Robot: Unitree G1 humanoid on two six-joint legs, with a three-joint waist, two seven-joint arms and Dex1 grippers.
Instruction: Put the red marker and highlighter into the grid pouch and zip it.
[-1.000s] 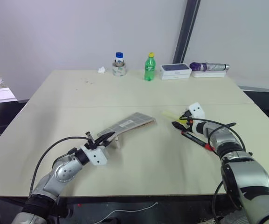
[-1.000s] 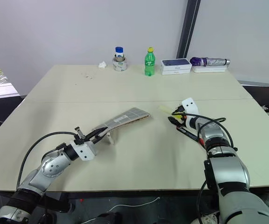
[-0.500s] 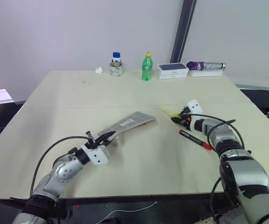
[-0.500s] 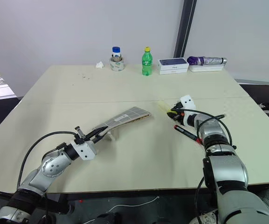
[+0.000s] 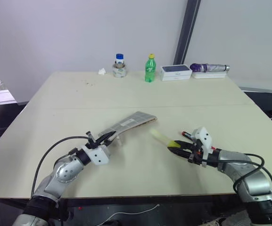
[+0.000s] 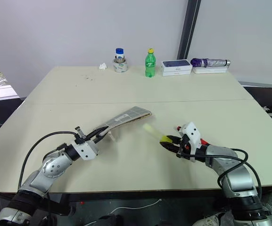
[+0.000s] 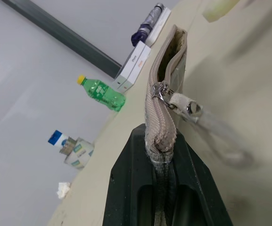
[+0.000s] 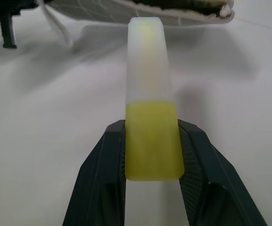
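Note:
I should release the highlighter, now just short of the pouch, from my right gripper just inside the open far end of the grid pouch (image 5: 144,137).
My left gripper (image 5: 106,139) is shut on the near end of the grid pouch (image 5: 131,123), holding it slanted up off the table. In the left wrist view the pouch (image 7: 166,70) runs away from the fingers with its zipper parted at the far end. The right gripper (image 5: 176,147) is shut on the yellow cap end of the highlighter (image 5: 161,137), whose pale body points toward the pouch, a short gap short of it. In the right wrist view the highlighter (image 8: 150,94) faces the pouch's open edge. The red marker (image 6: 176,127) lies on the table, mostly hidden behind the right gripper.
Along the table's far edge stand a blue-capped jar (image 5: 120,66), a green bottle (image 5: 150,68), a white box (image 5: 176,71) and a purple folded umbrella (image 5: 209,68) on a second box. A crumpled tissue (image 5: 102,71) lies left of the jar.
The right gripper closed on the highlighter, lifted it and drew it back toward me and leftward, leaving the red marker on the table. The left gripper and pouch stayed put.

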